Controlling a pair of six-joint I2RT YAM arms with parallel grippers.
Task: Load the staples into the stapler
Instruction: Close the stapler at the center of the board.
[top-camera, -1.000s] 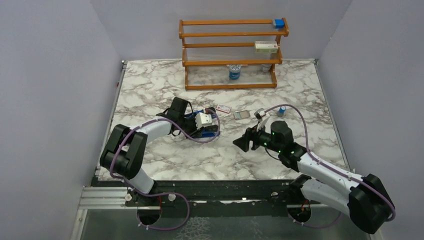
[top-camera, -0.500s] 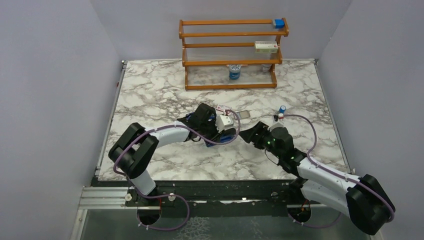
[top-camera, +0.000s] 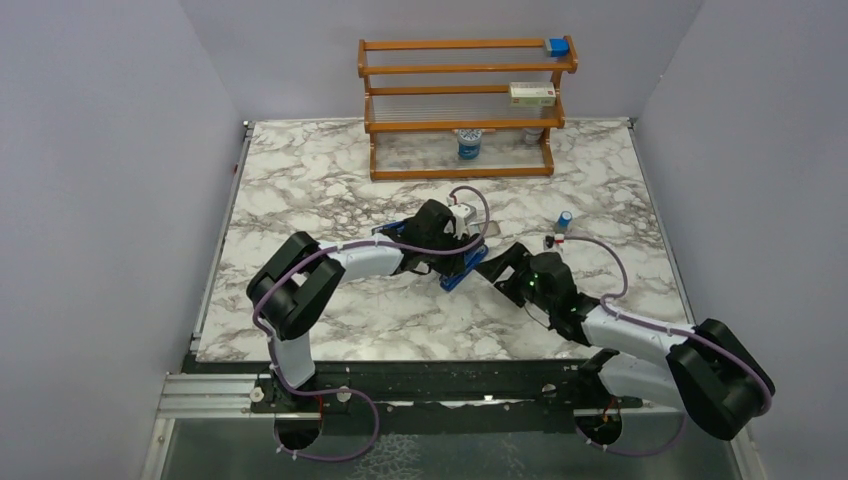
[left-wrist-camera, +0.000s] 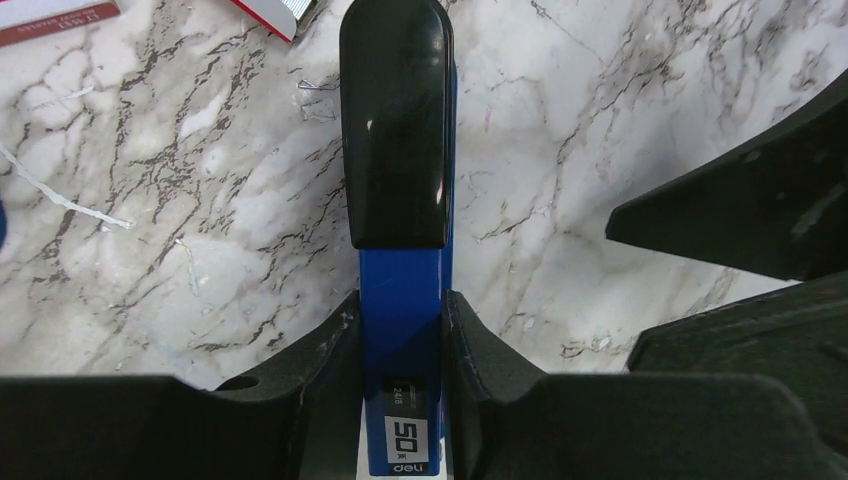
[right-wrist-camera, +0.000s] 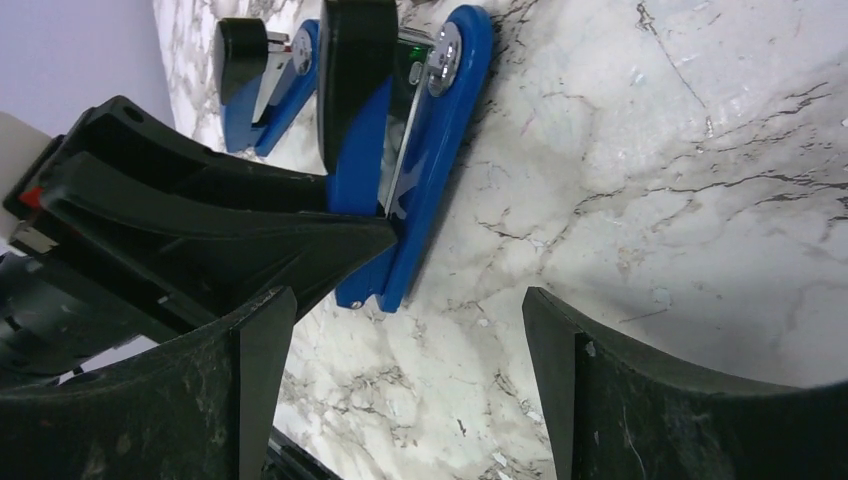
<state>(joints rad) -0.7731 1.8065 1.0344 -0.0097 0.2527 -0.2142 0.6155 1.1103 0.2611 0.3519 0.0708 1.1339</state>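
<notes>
The robot's left gripper will set the stapler down on the marble (top-camera: 473, 256) (left-wrist-camera: 415, 170) just short of the red-and-white box.
The stapler (top-camera: 462, 272) is long and blue with a black top, and it sits low over the marble near the table's middle. My left gripper (top-camera: 452, 252) is shut on its blue body (left-wrist-camera: 400, 300), one finger on each side. The black top (left-wrist-camera: 395, 130) points away from the wrist. In the right wrist view the stapler (right-wrist-camera: 435, 160) lies just ahead, and its hinged arms look spread apart. My right gripper (top-camera: 502, 266) faces its end and stands wide open (right-wrist-camera: 405, 370) over bare marble. Some staples are in view in the open box at the top left of the left wrist view.
A red-and-white box corner (left-wrist-camera: 268, 12) lies just beyond the stapler's tip. A small blue cylinder (top-camera: 565, 219) stands to the right. At the back is a wooden rack (top-camera: 400, 70) holding a blue block (top-camera: 557, 46), a white box (top-camera: 532, 94) and a jar (top-camera: 469, 145).
My left arm has carried the stapler rightward to the table's middle. My right gripper has turned left toward it, come close, and opened wider.
</notes>
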